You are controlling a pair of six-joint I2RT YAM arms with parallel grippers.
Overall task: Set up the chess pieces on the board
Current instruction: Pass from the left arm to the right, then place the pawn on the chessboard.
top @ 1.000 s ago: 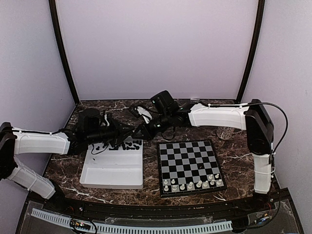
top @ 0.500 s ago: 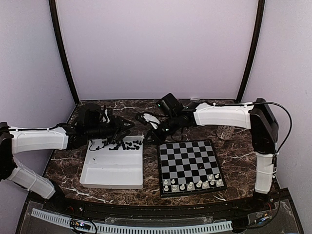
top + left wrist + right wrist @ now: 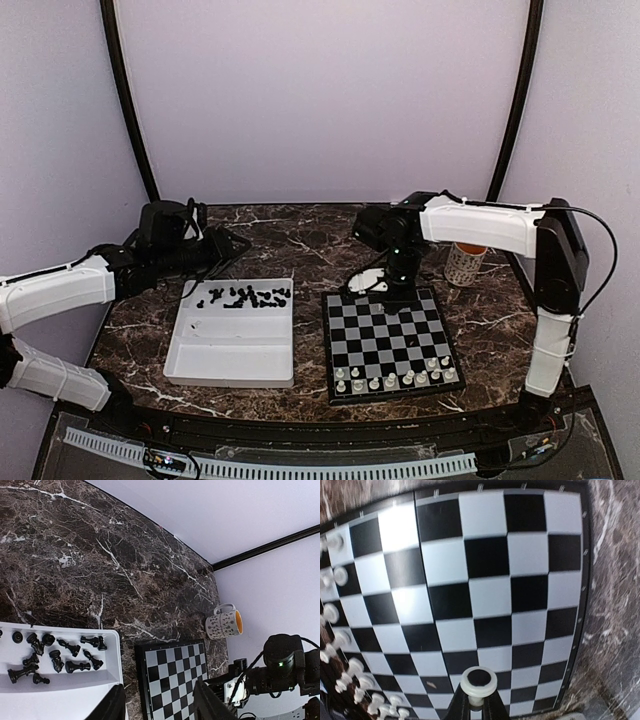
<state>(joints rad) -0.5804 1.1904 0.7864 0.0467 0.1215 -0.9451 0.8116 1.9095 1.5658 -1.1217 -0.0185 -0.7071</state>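
Note:
The white chess piece will go down from my right gripper on the black square diagonally (image 3: 423, 329) (image 3: 463, 699) past the brown mark, toward the mug.
The board (image 3: 390, 335) lies right of centre, with several white chess pieces (image 3: 395, 378) on its two near rows. In the right wrist view the board (image 3: 485, 595) fills the frame, with white pieces (image 3: 335, 615) along its left edge. My right gripper (image 3: 401, 291) hangs over the board's far edge. It is shut (image 3: 478, 702) on a white chess piece (image 3: 478, 681), held base up. Several black chess pieces (image 3: 245, 297) lie in the far part of the white tray (image 3: 230, 350). My left gripper (image 3: 235, 245) is open and empty (image 3: 160, 705), beyond the tray's far left corner.
A patterned mug (image 3: 462, 262) stands on the marble table right of the board's far corner; it also shows in the left wrist view (image 3: 223, 622). The tray's near compartment holds nothing. Purple walls enclose the table on three sides.
Both arms have drawn apart from above the tray's far edge. The left gripper has moved back to the left. The right gripper has swung right to the board's far edge, holding the white piece.

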